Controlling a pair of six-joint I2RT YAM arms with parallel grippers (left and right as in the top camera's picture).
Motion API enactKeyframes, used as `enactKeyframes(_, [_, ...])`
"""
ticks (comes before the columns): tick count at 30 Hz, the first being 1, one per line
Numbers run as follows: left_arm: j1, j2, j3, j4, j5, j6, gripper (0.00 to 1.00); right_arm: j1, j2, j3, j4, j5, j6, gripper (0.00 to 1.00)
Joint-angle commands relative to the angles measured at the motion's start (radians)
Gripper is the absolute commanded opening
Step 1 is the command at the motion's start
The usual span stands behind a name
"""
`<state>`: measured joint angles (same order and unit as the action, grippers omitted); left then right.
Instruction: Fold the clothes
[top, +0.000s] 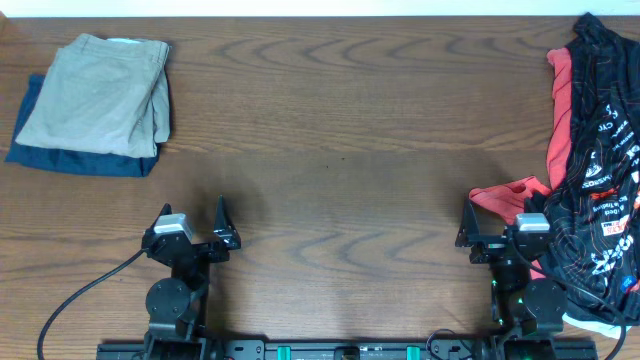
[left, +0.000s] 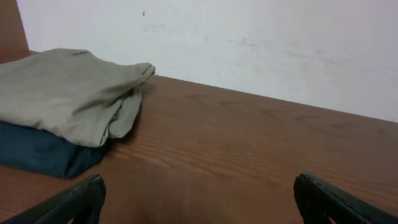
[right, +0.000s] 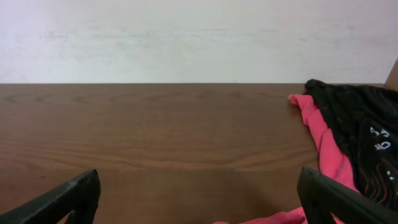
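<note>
The jersey's black edge (top: 533, 204) beside the jutting red fold is the next place my right gripper should go to and close.
The clothes (top: 598, 190), a black jersey with thin orange-red lines and white logos, and a red garment under it, lie crumpled along the table's right edge. In the right wrist view the clothes (right: 357, 121) sit to the right, and a red fold reaches in low between my fingers. My right gripper (top: 498, 215) (right: 198, 183) stands open just left of the heap, one finger close to the red fold, nothing held. At the front left, far from the jersey, my left gripper (top: 192, 212) (left: 199, 186) is open and empty over bare wood.
A folded beige garment (top: 100, 95) (left: 68, 87) rests on a folded navy one (top: 80, 160) (left: 37, 152) at the back left corner. A white wall (right: 199, 37) runs behind the wooden table (top: 340, 130). Cables trail from both grippers to the front edge.
</note>
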<state>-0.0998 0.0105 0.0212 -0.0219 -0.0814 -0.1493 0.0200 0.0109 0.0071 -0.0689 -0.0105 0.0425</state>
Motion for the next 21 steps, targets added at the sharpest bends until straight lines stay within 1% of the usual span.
enactKeyframes(1, [0.005, -0.006, -0.012, -0.045, -0.007, 0.002, 0.98, 0.013, -0.004, 0.002, -0.006, -0.021, 0.043, 0.99])
enactKeyframes(5, [0.005, 0.021, 0.025, -0.05, -0.005, 0.002, 0.98, 0.013, -0.002, 0.035, -0.048, -0.002, 0.043, 0.99])
enactKeyframes(10, [0.005, 0.15, 0.115, -0.05, 0.042, 0.002, 0.98, 0.013, 0.057, 0.144, -0.163, 0.062, 0.042, 0.99])
enactKeyframes(13, [0.005, 0.277, 0.202, -0.078, 0.049, 0.002, 0.98, 0.013, 0.144, 0.232, -0.236, 0.082, 0.043, 0.99])
enactKeyframes(17, [0.005, 0.454, 0.344, -0.167, 0.051, 0.002, 0.98, 0.013, 0.287, 0.348, -0.331, 0.093, 0.043, 0.99])
enactKeyframes(21, [0.005, 0.621, 0.494, -0.285, 0.118, 0.003, 0.98, 0.006, 0.484, 0.48, -0.454, 0.109, 0.043, 0.99])
